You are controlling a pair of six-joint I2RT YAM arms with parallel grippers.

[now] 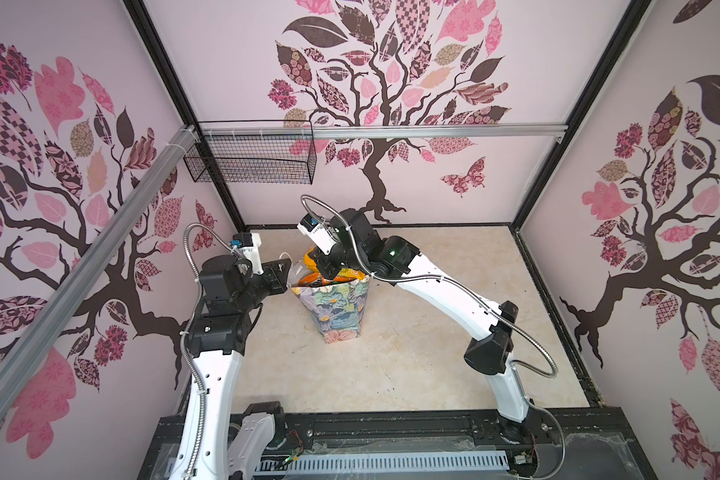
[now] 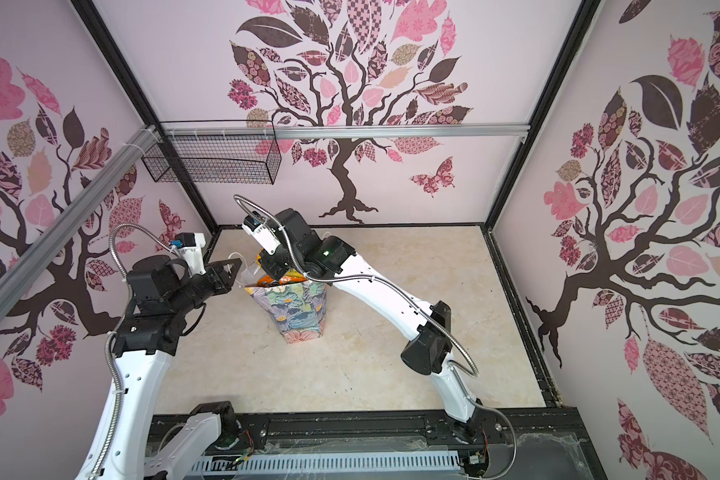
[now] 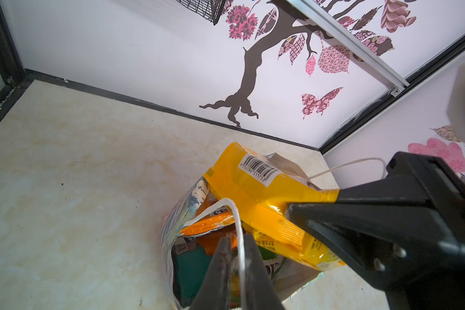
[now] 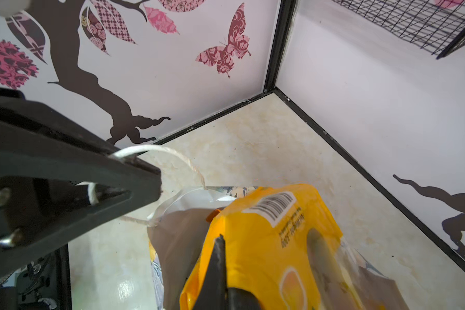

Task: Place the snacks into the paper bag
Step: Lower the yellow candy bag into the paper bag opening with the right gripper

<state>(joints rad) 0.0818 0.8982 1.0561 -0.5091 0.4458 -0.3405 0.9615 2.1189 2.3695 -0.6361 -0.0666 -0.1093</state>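
Next, I let go of the yellow snack packet, its lower end now in the bag's mouth, with my right gripper inside the floral paper bag's opening (image 1: 309, 272) (image 4: 248, 253), near my left gripper.
The floral paper bag (image 1: 337, 307) (image 2: 300, 307) stands upright mid-table in both top views. My left gripper (image 1: 285, 270) (image 3: 238, 237) is at the bag's left rim, shut on its white cord handle (image 3: 236, 214). Over the bag's mouth, my right gripper (image 1: 323, 268) (image 4: 269, 241) is shut on a yellow snack packet (image 3: 255, 188) (image 4: 266, 228) with a barcode. The packet's lower end reaches into the mouth. An orange packet (image 3: 212, 222) and a teal packet (image 3: 191, 268) lie inside the bag. In the right wrist view the left gripper (image 4: 157, 182) shows with the cord running through it.
A black wire basket (image 1: 250, 162) (image 2: 213, 162) hangs on the back wall, up and to the left. Patterned walls close in the beige table (image 1: 433, 332) on three sides. A black rail (image 1: 391, 428) with both arm bases runs along the front edge.
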